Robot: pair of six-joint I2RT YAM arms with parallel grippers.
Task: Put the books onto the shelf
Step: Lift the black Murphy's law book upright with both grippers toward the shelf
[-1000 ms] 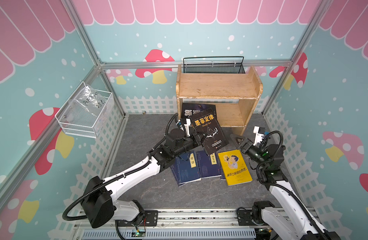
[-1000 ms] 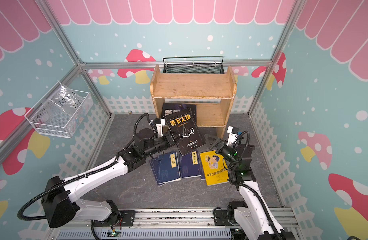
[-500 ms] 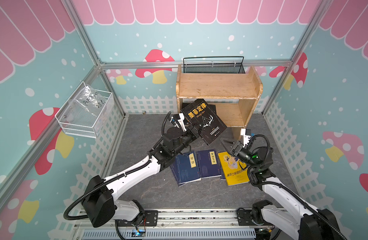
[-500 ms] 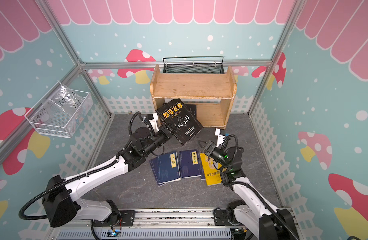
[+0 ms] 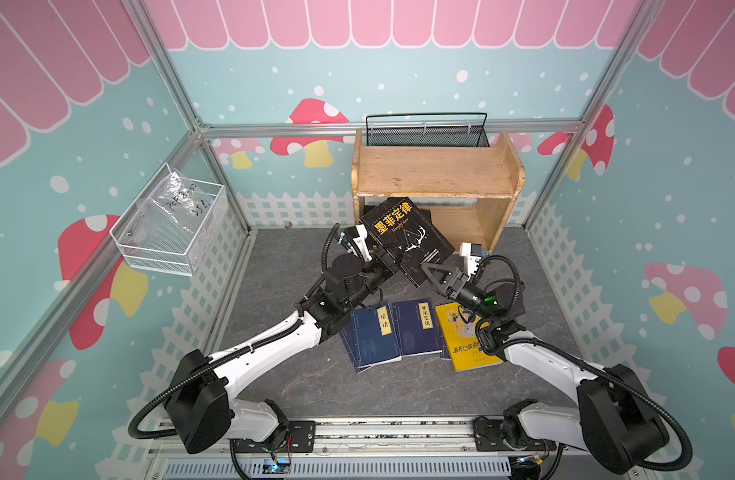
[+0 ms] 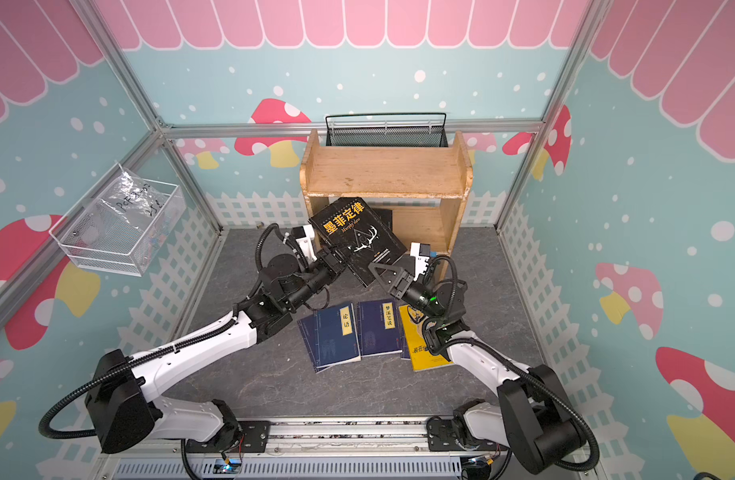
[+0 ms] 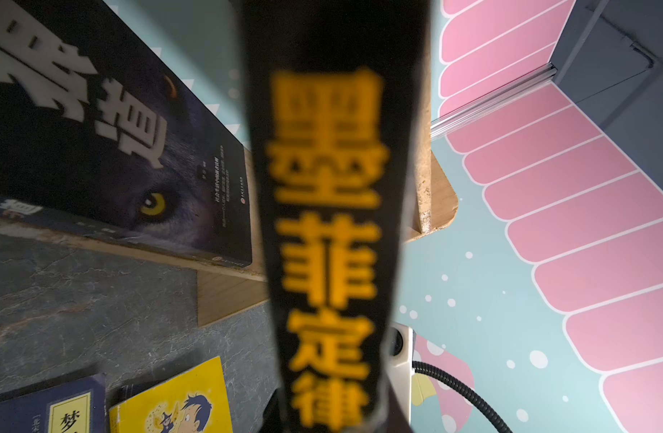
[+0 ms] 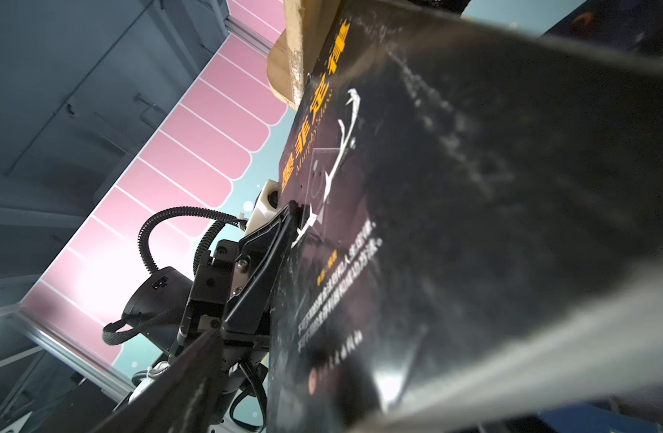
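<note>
The black antler book is slanted at the shelf with the robot's left gripper on its spine, so that gripper should take its title end [image 5: 384, 208] to turn the book level.
My left gripper [image 5: 388, 257] is shut on the black antler book [image 5: 407, 235], holding it tilted in the air in front of the shelf [image 5: 436, 172]. Its finger [image 8: 262, 270] presses on the cover. My right gripper [image 5: 428, 268] is open at the book's lower corner, with the book's edge between its spread fingers. A wolf-eye book [image 7: 116, 157] leans on the lower tier. Several navy books [image 5: 374, 334] [image 5: 417, 328] and a yellow book [image 5: 465, 345] lie flat on the floor under both arms.
A black mesh basket [image 5: 426, 131] stands behind the shelf's top. A white wire basket [image 5: 170, 232] hangs on the left wall. White picket fencing rims the grey floor [image 5: 299, 382]. The left arm's wrist camera [image 8: 264, 204] sits close to the book.
The left gripper has lifted the antler book up toward the shelf. The right arm has swung in from the right to the book's lower corner, and its jaws have narrowed.
</note>
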